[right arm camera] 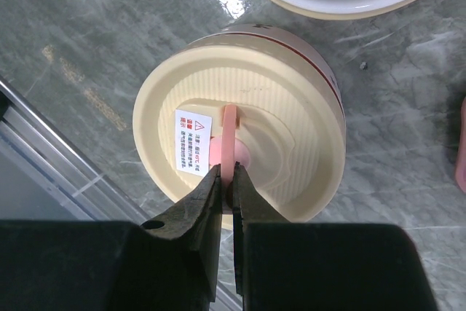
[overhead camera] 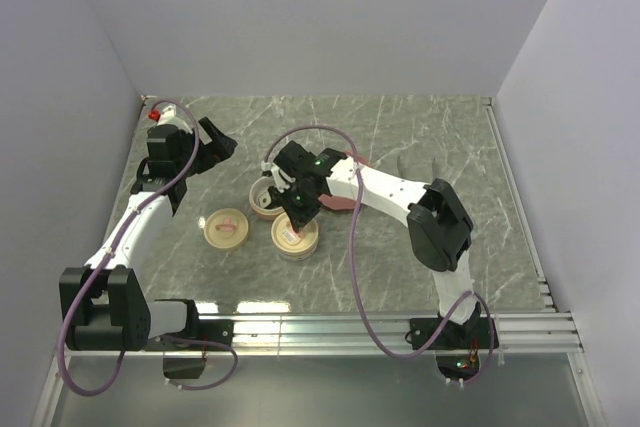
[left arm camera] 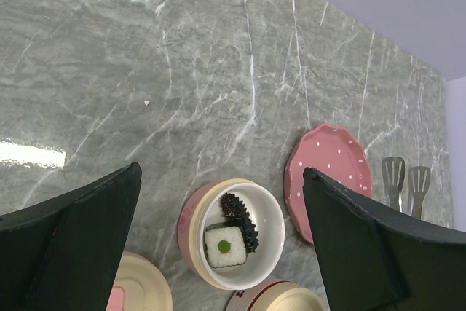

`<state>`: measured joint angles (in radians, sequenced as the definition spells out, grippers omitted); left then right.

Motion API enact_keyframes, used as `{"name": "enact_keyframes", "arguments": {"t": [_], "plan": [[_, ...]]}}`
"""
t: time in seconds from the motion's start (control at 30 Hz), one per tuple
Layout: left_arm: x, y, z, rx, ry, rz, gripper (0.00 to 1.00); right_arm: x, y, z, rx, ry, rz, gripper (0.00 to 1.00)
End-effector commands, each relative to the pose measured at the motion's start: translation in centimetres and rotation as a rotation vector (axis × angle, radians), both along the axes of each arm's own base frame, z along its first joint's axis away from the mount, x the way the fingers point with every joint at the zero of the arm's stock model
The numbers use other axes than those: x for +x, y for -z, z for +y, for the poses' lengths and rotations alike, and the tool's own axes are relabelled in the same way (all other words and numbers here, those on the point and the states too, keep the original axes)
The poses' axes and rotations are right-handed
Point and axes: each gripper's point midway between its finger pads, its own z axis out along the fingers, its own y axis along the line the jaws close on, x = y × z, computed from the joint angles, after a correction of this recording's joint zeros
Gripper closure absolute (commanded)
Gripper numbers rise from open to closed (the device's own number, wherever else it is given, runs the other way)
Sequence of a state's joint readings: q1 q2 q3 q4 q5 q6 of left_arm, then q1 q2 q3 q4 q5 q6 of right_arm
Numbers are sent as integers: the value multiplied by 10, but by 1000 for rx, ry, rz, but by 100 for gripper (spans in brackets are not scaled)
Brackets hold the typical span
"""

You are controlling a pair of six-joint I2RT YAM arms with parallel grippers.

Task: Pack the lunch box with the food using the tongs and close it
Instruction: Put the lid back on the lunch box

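Note:
I should set the second level with its cream lid down on the marble [overhead camera: 339, 239] just before the red plate's front with my right gripper.
An open pink lunch box tier [left arm camera: 191, 216] holds two pieces of food: a white square with a green centre [left arm camera: 224, 247] and a dark spiky piece [left arm camera: 240, 216]. My left gripper [left arm camera: 222, 172] hangs open above and behind it, holding nothing. My right gripper [right arm camera: 227, 169] is shut on the pink handle strap [right arm camera: 229, 125] of a cream lid [right arm camera: 291, 143], which sits on a second tier [overhead camera: 295, 237] just in front of the open one [overhead camera: 265, 199]. The tongs [left arm camera: 406, 180] lie on the table past the red plate [left arm camera: 328, 165].
A second cream lid [overhead camera: 225, 228] lies on the marble table left of the tiers. The right arm [overhead camera: 385, 192] crosses over the red plate. A metal rail [overhead camera: 400, 327] runs along the near edge. Walls close in on the left, back and right.

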<state>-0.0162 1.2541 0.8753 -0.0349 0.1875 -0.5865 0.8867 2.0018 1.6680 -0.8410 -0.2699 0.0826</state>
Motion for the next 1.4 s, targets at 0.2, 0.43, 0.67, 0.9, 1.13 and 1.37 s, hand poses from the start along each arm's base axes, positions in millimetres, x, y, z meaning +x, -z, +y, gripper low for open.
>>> {"name": "enact_keyframes", "arguments": {"t": [0.2,0.43,0.67,0.9,1.13,1.37], "plan": [[5,-16,-4,-5,18,-44,0,-7,16,-10,-37,-17,-29,100],[5,-16,-2,1,11,-43,1,-16,28,-18,-82,-32,-57,100],[6,-15,-3,-5,13,-39,0,-22,26,-19,-117,-75,-95,100],[5,-15,-2,0,10,-37,1,-30,26,-19,-142,-112,-108,100],[4,-11,-2,-3,11,-27,1,-37,28,-20,-158,-133,-95,100],[2,-9,-2,-1,10,-20,1,-40,31,-39,-211,-105,-110,100]]}}
